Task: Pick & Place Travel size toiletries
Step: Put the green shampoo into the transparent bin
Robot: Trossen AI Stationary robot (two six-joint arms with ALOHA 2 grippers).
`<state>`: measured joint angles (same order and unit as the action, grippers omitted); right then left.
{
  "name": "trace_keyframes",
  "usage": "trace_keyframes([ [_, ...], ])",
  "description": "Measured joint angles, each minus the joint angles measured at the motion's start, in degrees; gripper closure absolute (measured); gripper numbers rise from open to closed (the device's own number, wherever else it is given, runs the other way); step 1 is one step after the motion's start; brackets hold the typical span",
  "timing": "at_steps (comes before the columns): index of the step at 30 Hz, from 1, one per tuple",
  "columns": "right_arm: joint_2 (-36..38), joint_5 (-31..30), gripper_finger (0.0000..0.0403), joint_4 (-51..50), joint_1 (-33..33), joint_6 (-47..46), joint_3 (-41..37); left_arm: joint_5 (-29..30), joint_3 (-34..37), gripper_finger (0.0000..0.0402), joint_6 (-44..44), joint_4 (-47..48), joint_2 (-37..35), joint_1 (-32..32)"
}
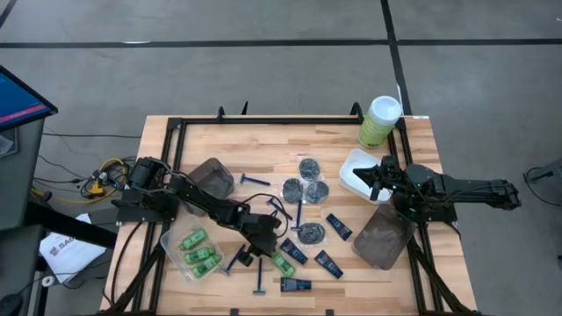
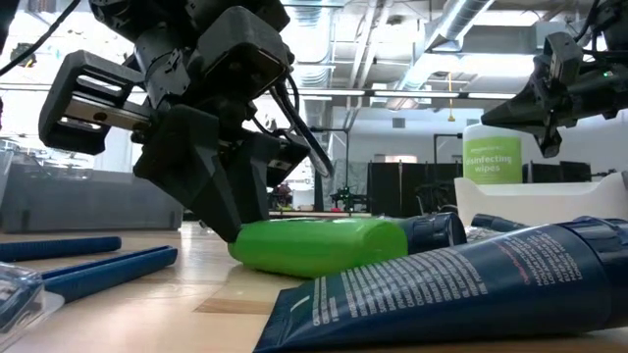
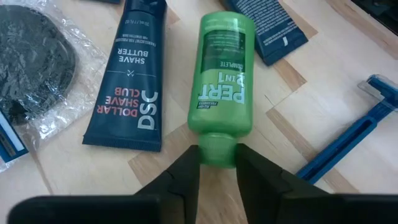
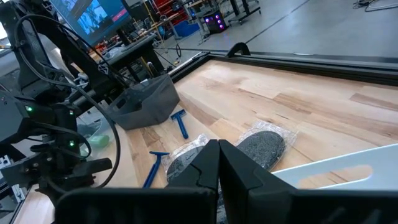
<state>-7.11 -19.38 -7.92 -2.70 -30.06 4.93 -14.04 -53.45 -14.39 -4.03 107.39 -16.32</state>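
My left gripper is pinching just the end of the green bottle's cap, so I will open it, lift it clear and grip the cap closer to its body (image 3: pixel 218 138).
A bright green mini bottle (image 3: pixel 221 74) lies on its side on the wooden table, its cap end between the fingers of my left gripper (image 3: pixel 217 163), which is shut on it. In the high view this gripper (image 1: pixel 263 246) is near the table's front middle, with the bottle (image 1: pixel 283 262) just beyond it. Around it lie dark-blue tubes (image 3: pixel 127 81), blue razors (image 3: pixel 348 140) and wrapped dark round pads (image 3: pixel 31 56). More green bottles sit in a clear tub (image 1: pixel 198 250). My right gripper (image 4: pixel 217 155) is shut and holds nothing, raised over the white tub (image 1: pixel 360 171). My left gripper pinches the bottle's cap (image 3: pixel 217 149) between its two fingers (image 3: pixel 186 171), one on each side. The fingers come slanting down from the table's left, in line with the bottle's length. The bottle rests flat on the table, its body (image 2: pixel 319 245) pointing away from the gripper.
A smoky tub (image 1: pixel 213 175) stands at the back left and another (image 1: pixel 384 235) at the right. The tall pale-green canister (image 1: pixel 379 120) stands at the far right corner. A black frame (image 1: pixel 263 120) rims the table. A large tube (image 2: pixel 461 294) lies close in the low view.
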Motion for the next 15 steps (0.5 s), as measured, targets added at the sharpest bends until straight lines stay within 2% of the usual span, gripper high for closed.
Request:
trace_keyframes([
  [10,0.01,-0.01,0.0403,0.0,0.0,0.0,0.0,-0.33,-0.11,0.0351,0.13,-0.33,-0.04,0.0],
  [15,0.02,0.0,0.0403,0.0,0.0,0.0,0.0,0.58,0.09,0.0346,0.31,0.55,-0.01,0.26],
])
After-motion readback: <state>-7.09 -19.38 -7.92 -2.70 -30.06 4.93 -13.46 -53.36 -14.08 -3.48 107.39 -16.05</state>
